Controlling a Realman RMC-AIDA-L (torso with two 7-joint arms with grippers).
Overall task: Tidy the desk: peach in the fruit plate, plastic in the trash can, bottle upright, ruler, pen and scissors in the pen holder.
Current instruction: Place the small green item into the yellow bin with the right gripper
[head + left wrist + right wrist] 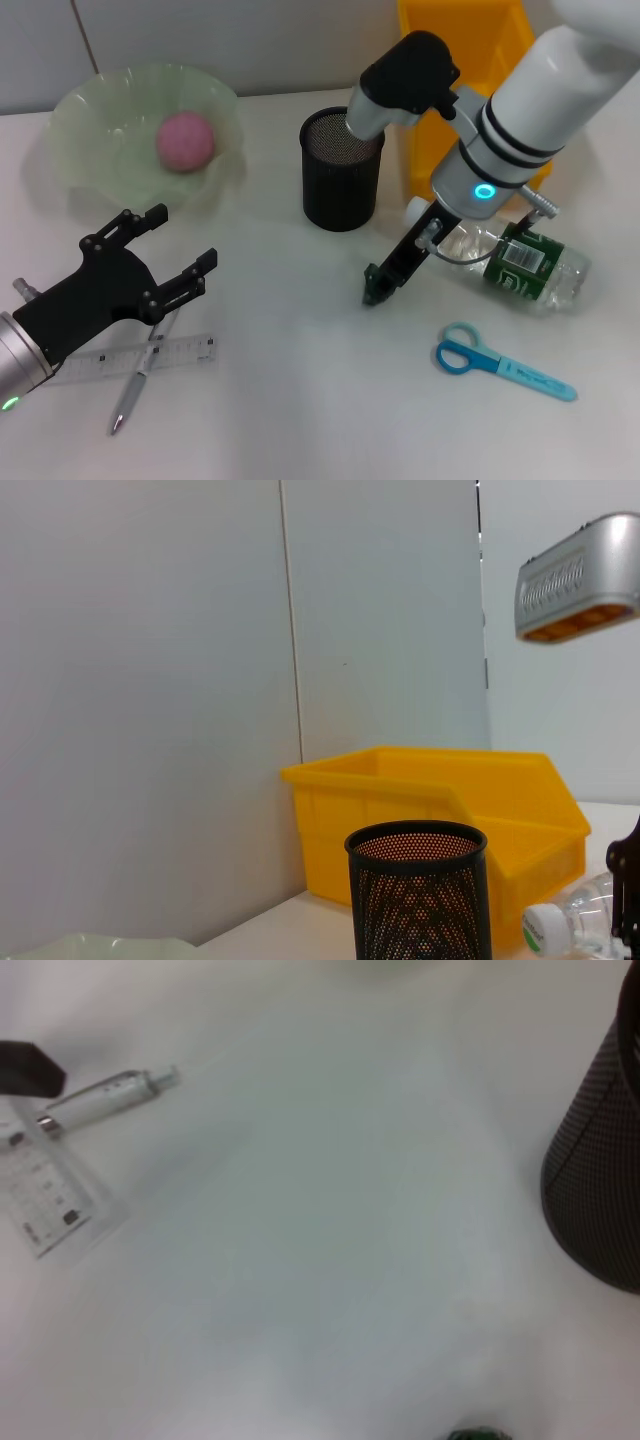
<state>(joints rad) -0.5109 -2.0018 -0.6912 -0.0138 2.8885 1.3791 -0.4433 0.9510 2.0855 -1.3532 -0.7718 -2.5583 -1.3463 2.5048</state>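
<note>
Next, I release the dark green plastic from my right gripper inside the yellow trash can (488, 135), toward its side nearest the bottle.
A pink peach (185, 140) lies in the green fruit plate (80, 165) at the back left. The black mesh pen holder (342, 185) stands mid-table, left of the yellow trash can (470, 30). On its side at the right lies a clear bottle (525, 265) with a green label. My right gripper (380, 285) hangs low just in front of its white cap. Blue scissors (500, 362) lie near the front right. My left gripper (178, 243) is open above the clear ruler (180, 352) and silver pen (135, 390). Plastic is in view.
The left wrist view looks across the table at the pen holder (418, 900), the yellow bin (440, 800) and the bottle's cap end (570, 920). The right wrist view shows the pen (105, 1100), ruler (45, 1195) and pen holder wall (600, 1190).
</note>
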